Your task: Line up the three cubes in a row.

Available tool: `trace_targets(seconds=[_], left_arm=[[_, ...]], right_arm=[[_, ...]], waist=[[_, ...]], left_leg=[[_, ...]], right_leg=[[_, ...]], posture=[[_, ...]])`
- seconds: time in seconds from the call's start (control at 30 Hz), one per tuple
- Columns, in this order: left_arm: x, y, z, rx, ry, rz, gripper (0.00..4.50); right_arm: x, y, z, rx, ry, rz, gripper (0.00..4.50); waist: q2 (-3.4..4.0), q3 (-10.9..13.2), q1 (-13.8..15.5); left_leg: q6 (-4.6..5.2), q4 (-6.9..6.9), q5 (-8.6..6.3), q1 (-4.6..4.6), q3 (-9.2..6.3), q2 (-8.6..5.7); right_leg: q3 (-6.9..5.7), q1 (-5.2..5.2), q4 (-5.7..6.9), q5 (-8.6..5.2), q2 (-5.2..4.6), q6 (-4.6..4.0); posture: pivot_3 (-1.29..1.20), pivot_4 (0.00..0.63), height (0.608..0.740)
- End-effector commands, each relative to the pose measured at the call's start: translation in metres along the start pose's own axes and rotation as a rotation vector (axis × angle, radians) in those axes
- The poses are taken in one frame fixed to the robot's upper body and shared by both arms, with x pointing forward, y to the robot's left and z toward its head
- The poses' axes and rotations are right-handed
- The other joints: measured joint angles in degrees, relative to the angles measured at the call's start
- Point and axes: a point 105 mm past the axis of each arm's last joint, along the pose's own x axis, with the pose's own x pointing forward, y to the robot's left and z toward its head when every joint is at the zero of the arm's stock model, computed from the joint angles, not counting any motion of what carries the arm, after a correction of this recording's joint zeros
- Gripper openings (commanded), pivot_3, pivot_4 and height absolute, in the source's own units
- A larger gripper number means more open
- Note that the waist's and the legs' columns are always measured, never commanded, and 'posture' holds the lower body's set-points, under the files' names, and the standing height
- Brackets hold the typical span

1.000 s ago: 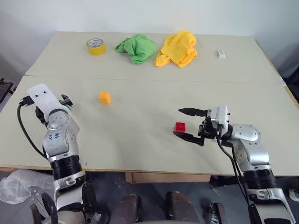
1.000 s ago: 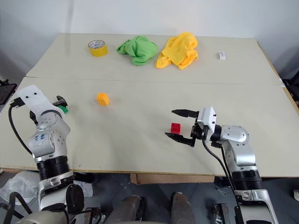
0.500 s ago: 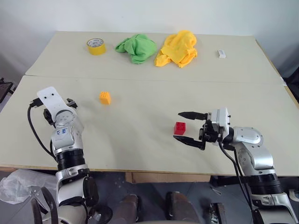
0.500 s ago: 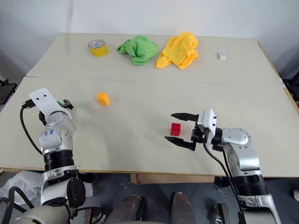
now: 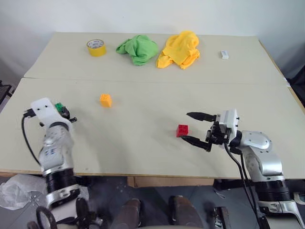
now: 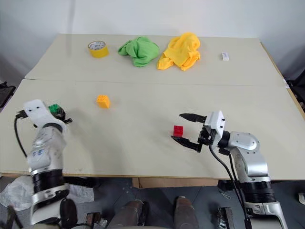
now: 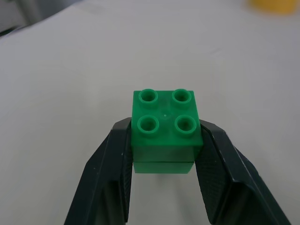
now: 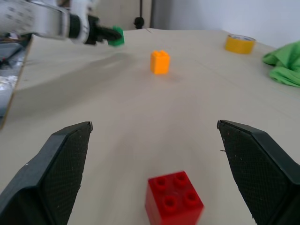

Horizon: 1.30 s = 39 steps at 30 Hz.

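Next, my left gripper sets the green cube free on the table [image 5: 154, 130] beside the red cube, over toward the side where the orange-yellow cube is. The green cube is held just above the tabletop.
At the table's left side my left gripper [image 5: 61, 110] is shut on the green cube [image 7: 166, 129], its studs up, held between the two black fingers [image 7: 108, 183] just above the tabletop. The same green cube [image 5: 58, 106] peeks out beside the white wrist. The orange-yellow cube [image 5: 105, 99] sits alone on the table, right of that hand. The red cube [image 5: 182, 130] rests near the middle. My right gripper [image 5: 195, 128] stands open just right of the red cube [image 8: 174, 200], its fingers [image 8: 56, 168] spread wide, nothing held.
Along the far side of the table [image 5: 143, 157] lie a yellow tape roll [image 5: 96, 47], a green cloth [image 5: 138, 48], a yellow cloth [image 5: 180, 48] and a small white object [image 5: 224, 55]. A seam crosses the table between them and the cubes.
My left gripper has shut on the green cube and its wrist has swung round. The right gripper has drawn slightly back to the right of the red cube, still open.
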Motion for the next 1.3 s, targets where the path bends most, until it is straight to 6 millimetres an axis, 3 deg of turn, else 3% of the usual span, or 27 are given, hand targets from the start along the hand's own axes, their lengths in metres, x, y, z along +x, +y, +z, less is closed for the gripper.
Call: trace_targets(seconds=[0.03, 0.1, 0.17, 0.27, 0.4, 0.6, 0.73, 1.07, 1.17, 1.3], left_arm=[[-0.021, -0.048, 0.052, -0.005, -0.161, -0.483, 1.50], [-0.035, -0.070, 0.068, -0.044, -0.170, -0.730, 1.50], [-0.037, -0.097, 0.076, -0.018, -0.119, -0.972, 1.50], [-0.040, -0.148, 0.035, 0.327, 0.019, -1.373, 1.50], [-0.041, -0.185, -0.014, 0.534, 0.108, -1.647, 1.50], [-0.025, -0.224, -0.042, 0.497, 0.127, -1.710, 1.50], [-0.021, -0.240, -0.043, 0.428, 0.119, -1.723, 1.50], [-0.017, -0.243, -0.063, 0.509, 0.186, -1.711, 1.50], [-0.017, -0.246, -0.058, 0.431, 0.203, -1.722, 1.50], [-0.018, -0.241, -0.054, 0.459, 0.155, -1.720, 2.76]], right_arm=[[-0.014, -0.010, 0.019, -0.036, -0.040, -0.058, 4.50], [-0.022, -0.013, 0.020, -0.042, -0.019, -0.064, 4.50], [-0.033, -0.011, 0.017, -0.047, 0.032, -0.053, 4.50], [-0.047, -0.012, 0.010, -0.054, 0.091, -0.064, 4.50], [-0.056, -0.009, 0.004, -0.067, 0.132, -0.065, 4.50], [-0.072, 0.002, 0.001, -0.071, 0.169, -0.097, 4.50], [-0.080, 0.012, 0.002, -0.060, 0.179, -0.125, 4.50], [-0.080, 0.020, 0.005, -0.048, 0.143, -0.171, 4.50], [-0.079, 0.022, 0.004, -0.047, 0.144, -0.161, 4.50], [-0.076, 0.025, 0.005, -0.044, 0.145, -0.123, 4.50]], waist=[[0.02, 0.00, 0.26], [0.02, 0.01, 0.46], [0.02, 0.01, 0.85], [0.10, -0.03, 1.64], [0.41, -0.20, 1.35], [0.15, -0.04, 1.08], [0.14, -0.04, 1.29], [0.11, -0.02, 1.54], [0.11, -0.03, 1.54], [0.11, -0.03, 1.50]], left_leg=[[0.00, -0.01, 0.00, 0.01, -0.01, -0.01], [0.01, 0.00, 0.00, 0.01, -0.08, -0.01], [0.03, 0.02, -0.01, 0.01, -0.19, -0.03], [0.04, 0.01, 0.00, 0.02, -0.26, -0.06], [0.25, -0.20, 0.08, 0.13, -0.05, -0.37], [0.27, -0.12, 0.09, -0.17, 0.03, -0.21], [0.28, -0.09, 0.10, -0.16, 0.06, -0.23], [0.31, -0.03, 0.11, -0.16, 0.05, -0.28], [0.32, -0.01, 0.11, -0.16, 0.05, -0.29], [0.34, -0.02, 0.11, -0.16, 0.05, -0.30]], right_leg=[[0.00, 0.05, -0.09, 0.00, -0.02, -0.01], [0.08, 0.16, -0.33, 0.01, -0.05, -0.03], [0.21, 0.24, -0.33, 0.02, -0.07, -0.04], [0.12, 0.29, -0.42, 0.01, 0.00, -0.07], [-0.17, 0.33, -0.40, 0.05, 0.02, 0.00], [-0.22, 0.01, -0.31, 0.07, 0.14, 0.04], [-0.20, 0.02, -0.27, 0.09, 0.12, 0.08], [-0.18, 0.05, -0.28, 0.11, 0.10, 0.14], [-0.18, 0.06, -0.27, 0.12, 0.09, 0.15], [-0.18, 0.05, -0.24, 0.12, 0.09, 0.15]], posture=[[0.00, 0.150, 0.740], [0.00, 0.150, 0.740], [0.00, 0.150, 0.740], [0.00, 0.150, 0.740], [0.00, 0.150, 0.740], [0.00, 0.150, 0.740], [0.00, 0.150, 0.740], [0.00, 0.150, 0.740], [0.00, 0.150, 0.740], [0.00, 0.150, 0.740]])
